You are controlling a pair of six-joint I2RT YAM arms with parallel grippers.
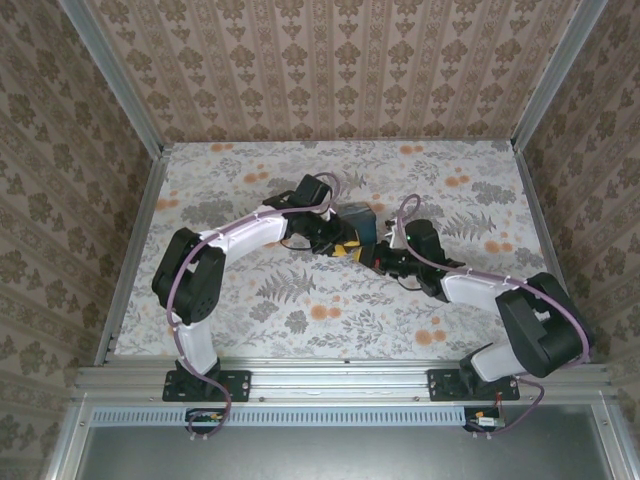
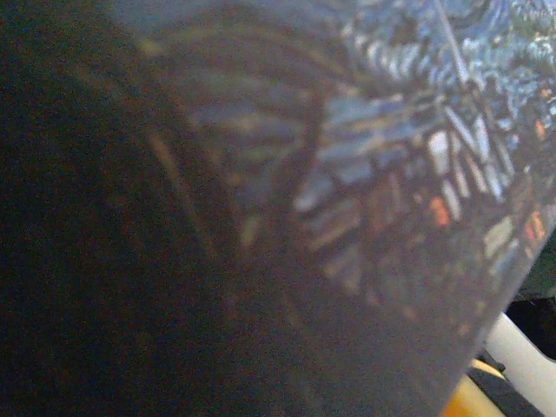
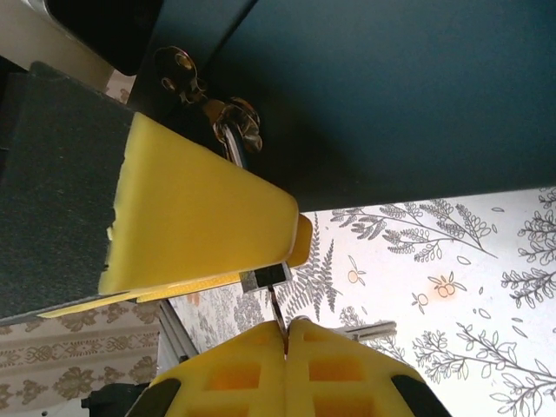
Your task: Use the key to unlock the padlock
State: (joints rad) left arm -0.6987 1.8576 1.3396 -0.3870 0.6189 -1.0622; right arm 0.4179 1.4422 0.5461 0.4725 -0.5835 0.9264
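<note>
The key is in the padlock and my right gripper's wrist is turned far over, so next I open, roll back and grip the key's head (image 3: 279, 307) again before turning it.
In the right wrist view my right gripper (image 3: 287, 328) is shut on the key (image 3: 278, 306), whose thin blade points up into the bottom of the small dark padlock (image 3: 265, 278). The padlock pokes out from under the yellow fingers (image 3: 200, 217) of my left gripper, which is shut on it. Its thin shackle (image 3: 233, 143) runs up to a brass hasp (image 3: 234, 115) on the dark box (image 3: 391, 87). From above, the left gripper (image 1: 340, 247) and right gripper (image 1: 378, 258) meet at the front of the box (image 1: 358, 214). The left wrist camera sits close against the box's painted side (image 2: 391, 174).
A silvery piece (image 3: 369, 330) sticks out to the right of my right fingers. The box stands mid-table on the floral tablecloth (image 1: 300, 300). Patterned walls and metal rails (image 1: 130, 250) close in the left, right and back sides.
</note>
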